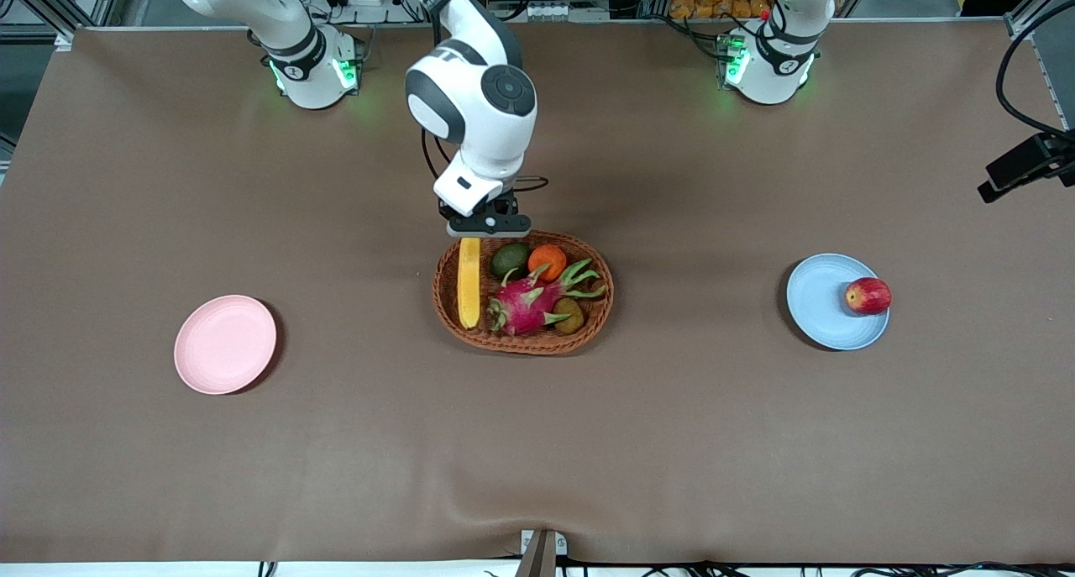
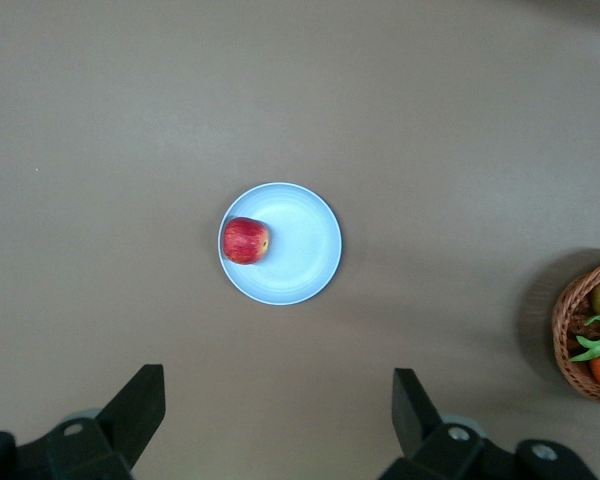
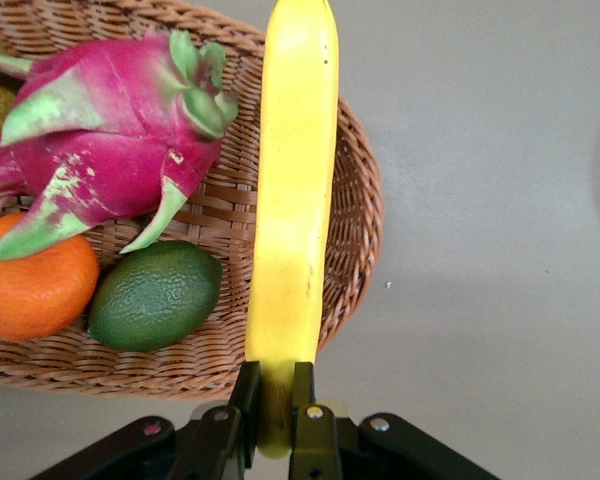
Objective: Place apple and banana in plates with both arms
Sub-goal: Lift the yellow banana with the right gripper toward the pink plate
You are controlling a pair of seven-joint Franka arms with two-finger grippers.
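Next, my right gripper lets go of the yellow banana on the pink plate (image 1: 215, 339), toward the plate's side away from the basket.
The yellow banana (image 1: 469, 283) is held just above the brown wicker basket (image 1: 537, 348), along the side toward the right arm's end. My right gripper (image 1: 474, 228) is over the basket's rim and shut on one end of the banana (image 3: 295, 200); the fingers (image 3: 248, 385) pinch it on both sides. The red apple (image 1: 867, 296) sits on the light blue plate (image 1: 819, 304), at its edge. My left gripper (image 2: 280, 385) is open and empty, high above the table beside the blue plate (image 2: 300, 250) and apple (image 2: 246, 240). The pink plate (image 1: 225, 343) is bare.
The basket also holds a pink dragon fruit (image 1: 529, 300), an orange (image 1: 547, 260), a green fruit (image 1: 509, 259) and a brown kiwi (image 1: 568, 315). My black left gripper juts in at the left arm's end.
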